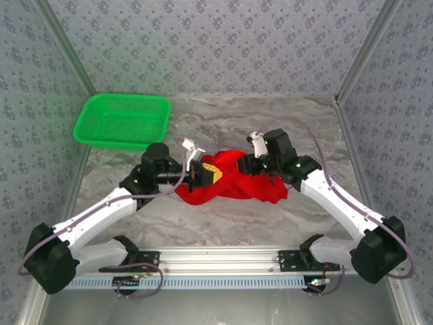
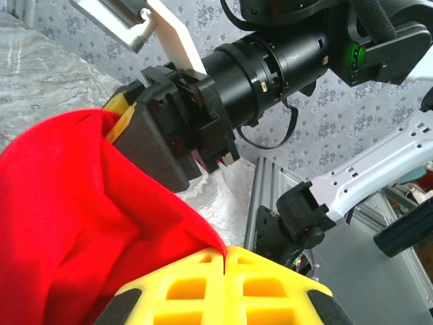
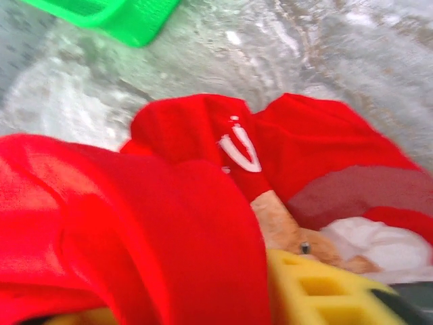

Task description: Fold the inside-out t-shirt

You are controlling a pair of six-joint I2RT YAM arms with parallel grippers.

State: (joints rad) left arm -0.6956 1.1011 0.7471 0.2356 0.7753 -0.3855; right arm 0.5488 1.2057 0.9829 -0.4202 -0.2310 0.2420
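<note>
My right gripper should open and pinch the t-shirt's edge [image 2: 212, 234] near my left gripper's fingertips, because it has a thick fold of the t-shirt in it.
The bright red t-shirt [image 1: 233, 181] lies bunched in the middle of the marble table, between both arms. My left gripper [image 1: 208, 174] grips its left end. In the left wrist view its yellow fingers [image 2: 183, 288] are pressed together with a red cloth edge [image 2: 81, 223] pinched in the seam. My right gripper [image 1: 252, 164] is open around a fold of the shirt's right part. In the right wrist view a thick red fold [image 3: 169, 237] runs between the yellow fingers [image 3: 318, 291] and hides most of them. The multicoloured print [image 3: 352, 223] shows beyond. From the left wrist, the right gripper [image 2: 145, 139] reaches into the cloth.
A green plastic basket [image 1: 122, 120] stands at the back left of the table, its corner also in the right wrist view [image 3: 108, 13]. Patterned walls close in the back and sides. The aluminium rail [image 1: 223, 261] with the arm bases runs along the near edge.
</note>
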